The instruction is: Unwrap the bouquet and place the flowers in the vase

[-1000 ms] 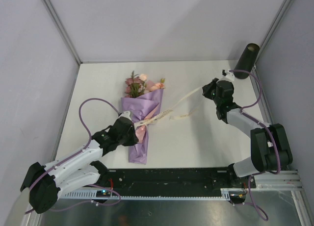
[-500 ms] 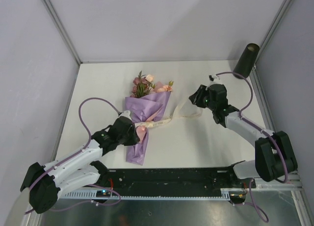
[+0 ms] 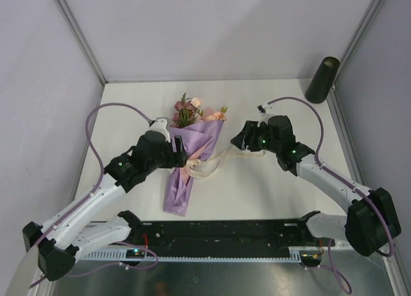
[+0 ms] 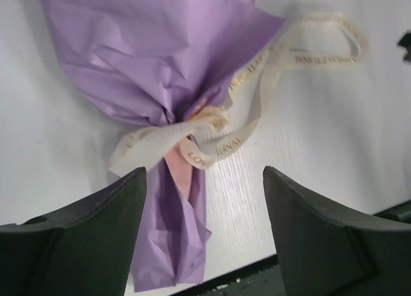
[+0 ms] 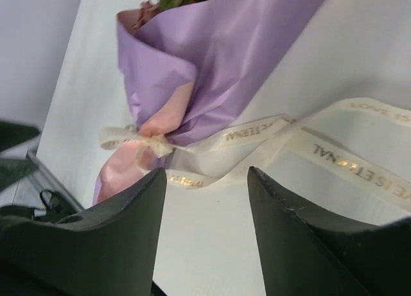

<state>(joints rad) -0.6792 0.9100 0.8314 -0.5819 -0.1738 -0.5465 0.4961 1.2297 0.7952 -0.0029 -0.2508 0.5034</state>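
Observation:
My right gripper is to move next to the cream ribbon's part (image 3: 194,162) (image 5: 153,144) beside the knot, at the lilac paper's waist, and close there.
The bouquet (image 3: 186,158) lies mid-table in its lilac paper cone (image 4: 148,58), with pink and peach flowers (image 3: 192,111) at the far end. A cream ribbon (image 3: 221,156) is still knotted at the cone's waist (image 5: 151,145), and its loose tail (image 5: 334,148) curls on the table to the right. My left gripper (image 3: 182,157) is open over the waist, and the cone's lower end (image 4: 170,244) shows between its fingers, ungripped. My right gripper (image 3: 237,142) is open just right of the bouquet, over the ribbon tail. The black vase (image 3: 322,79) stands at the far right corner.
Grey walls close the table (image 3: 270,193) on three sides. A black rail (image 3: 225,232) with the arm bases runs along the near edge. Purple cables (image 3: 96,126) loop above both arms.
Both grippers have opened and let go of the ribbon, which now lies slack. The right arm has swung left toward the bouquet; the left arm has moved up over the cone's waist.

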